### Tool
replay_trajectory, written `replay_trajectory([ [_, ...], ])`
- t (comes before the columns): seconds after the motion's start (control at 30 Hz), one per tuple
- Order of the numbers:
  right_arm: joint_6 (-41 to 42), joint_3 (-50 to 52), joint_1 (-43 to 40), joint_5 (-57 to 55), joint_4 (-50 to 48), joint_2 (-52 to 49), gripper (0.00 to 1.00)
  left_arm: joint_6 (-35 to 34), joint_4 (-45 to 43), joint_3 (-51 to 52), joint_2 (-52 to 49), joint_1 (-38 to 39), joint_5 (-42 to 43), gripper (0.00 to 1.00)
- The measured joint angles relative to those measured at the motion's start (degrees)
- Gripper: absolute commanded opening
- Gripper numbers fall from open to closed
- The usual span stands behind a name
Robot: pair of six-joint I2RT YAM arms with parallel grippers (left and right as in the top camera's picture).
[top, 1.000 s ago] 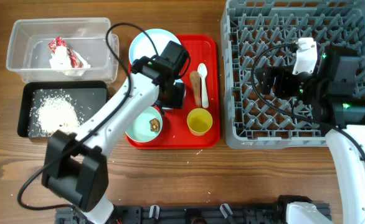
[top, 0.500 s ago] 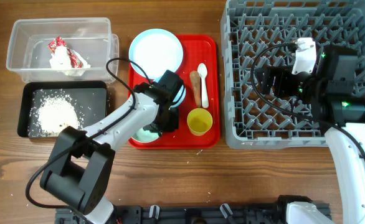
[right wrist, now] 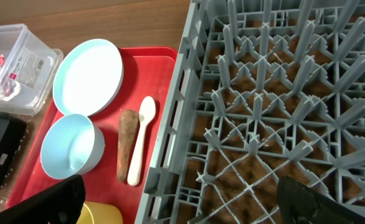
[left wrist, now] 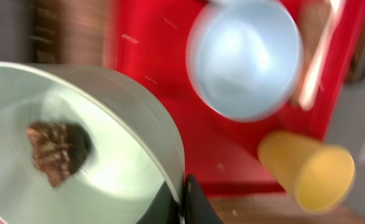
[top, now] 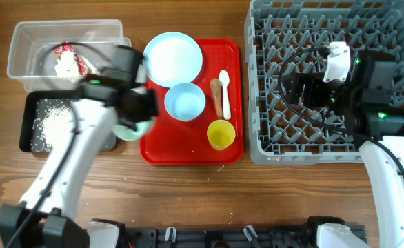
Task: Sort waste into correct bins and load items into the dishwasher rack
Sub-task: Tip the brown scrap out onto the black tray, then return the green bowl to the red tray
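Observation:
The robot's left gripper will release the pale green bowl on the red tray's front corner (top: 164,142) (left wrist: 181,142) nearest the black bin.
My left gripper (top: 140,110) is shut on the rim of a pale green bowl (top: 130,129) and holds it between the red tray and the black bin (top: 33,103). In the left wrist view the fingertips (left wrist: 192,202) pinch the bowl wall (left wrist: 139,112), and a small brown food lump (left wrist: 55,149) lies inside. A second bowl (top: 185,101), the plate (top: 173,58), spoon (top: 225,86), brown sausage piece (top: 217,96) and yellow cup (top: 220,134) sit on the red tray (top: 233,62). My right gripper (top: 295,89) hangs open over the dishwasher rack (top: 257,138), nothing between its fingers.
The clear tub (top: 23,41) at the back left holds the red-and-white wrapper (top: 67,62). Rice crumbs (top: 54,124) lie in the black bin. The right wrist view shows the rack's pegs (right wrist: 263,93) beside the plate (right wrist: 88,76) and spoon (right wrist: 142,137).
My left gripper closed on the bowl with the brown lump and carried it left off the red tray toward the black bin. The right arm has not moved.

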State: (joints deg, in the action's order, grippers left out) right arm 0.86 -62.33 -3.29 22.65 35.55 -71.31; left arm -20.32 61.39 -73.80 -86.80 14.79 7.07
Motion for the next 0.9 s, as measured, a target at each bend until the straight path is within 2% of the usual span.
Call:
replay_trajectory([
  [0.17,0.24,0.00,0.00,0.00,0.07,0.00,1.00,12.41,-1.49,-0.07,0.57,-26.91,15.67,0.04],
  [0.27,0.39,0.00,0.00,0.00,0.04,0.00,1.00,21.05,-2.67,-0.09,-2.71,-40.65,32.11,0.04],
  [0.33,0.39,0.00,0.00,0.00,0.02,0.00,1.00,24.28,-3.78,-0.07,-6.25,-49.77,42.77,0.04],
  [0.43,0.39,0.00,0.00,0.00,0.02,0.00,1.00,26.60,-3.96,-0.09,-11.98,-59.47,57.42,0.04],
  [0.5,0.39,0.00,0.00,0.00,0.04,0.00,1.00,27.34,-3.98,-0.09,-17.11,-63.52,65.61,0.04],
  [0.57,0.39,0.00,0.00,0.00,0.04,0.00,1.00,27.39,-3.91,-0.09,-20.85,-64.30,70.47,0.04],
  [0.83,0.39,0.00,0.00,0.00,0.02,0.00,1.00,27.58,-0.50,-0.09,-22.38,-64.00,80.02,0.04],
  [0.9,0.39,0.00,0.00,0.00,0.02,0.00,1.00,28.39,2.03,-0.07,-21.49,-62.40,79.03,0.04],
])
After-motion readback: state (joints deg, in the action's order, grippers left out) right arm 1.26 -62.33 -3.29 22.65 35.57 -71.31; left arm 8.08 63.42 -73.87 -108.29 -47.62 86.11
